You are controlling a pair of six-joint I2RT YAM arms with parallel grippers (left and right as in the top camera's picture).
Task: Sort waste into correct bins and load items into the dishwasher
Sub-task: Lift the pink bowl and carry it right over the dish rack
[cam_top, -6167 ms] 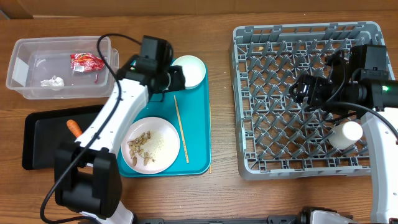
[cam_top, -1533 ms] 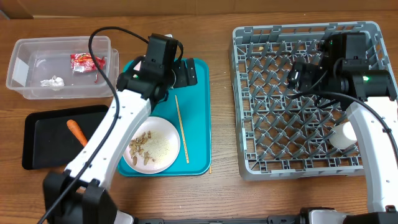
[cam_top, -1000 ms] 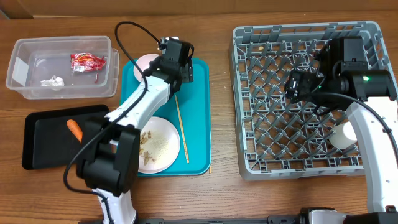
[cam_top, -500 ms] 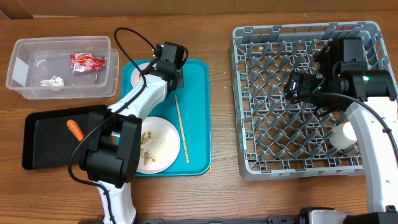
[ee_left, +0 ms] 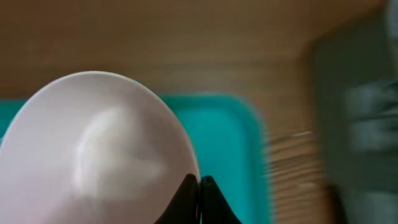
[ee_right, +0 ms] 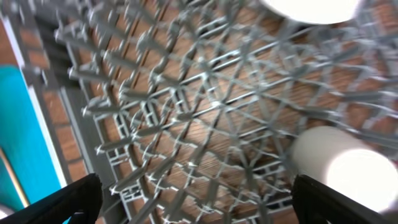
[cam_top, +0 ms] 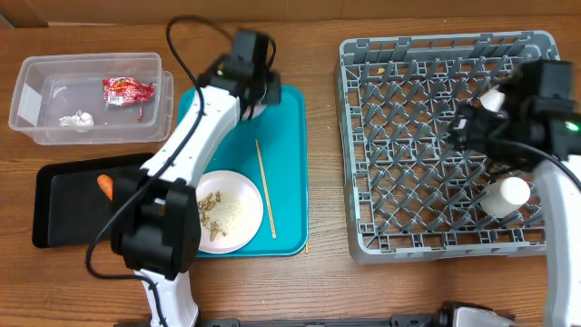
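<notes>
The white bowl, now held above the teal tray, will go down from my left gripper into the grey dishwasher rack's far corner [cam_top: 380, 101], beside the teal tray.
In the left wrist view my left gripper [ee_left: 199, 184] is shut on the rim of a white bowl [ee_left: 93, 143], above the teal tray [ee_left: 224, 137]. Overhead, that gripper [cam_top: 258, 96] is at the tray's far end and my arm hides the bowl. My right gripper [ee_right: 199, 208] is open over the grey dishwasher rack [cam_top: 427, 145], holding nothing. A small white cup [cam_top: 508, 194] lies in the rack's right side. The plate [cam_top: 238, 218] carries beige scraps [cam_top: 211, 209]. One chopstick [cam_top: 264, 187] lies on the tray. The carrot [cam_top: 104, 186] is on the black tray [cam_top: 64, 213]. The clear tub [cam_top: 36, 100] holds the red wrapper [cam_top: 127, 89] and the tissue [cam_top: 77, 120].
The teal tray [cam_top: 289, 154] lies between the bins and the rack. A second thin stick [cam_top: 306, 213] lies along its right edge. The rim of another white item [ee_right: 311, 7] shows at the top of the right wrist view.
My left jaws have shut on the bowl's rim and the wrist has shifted up and right, so the arm now hides the bowl overhead. My right arm has swung right over the rack.
</notes>
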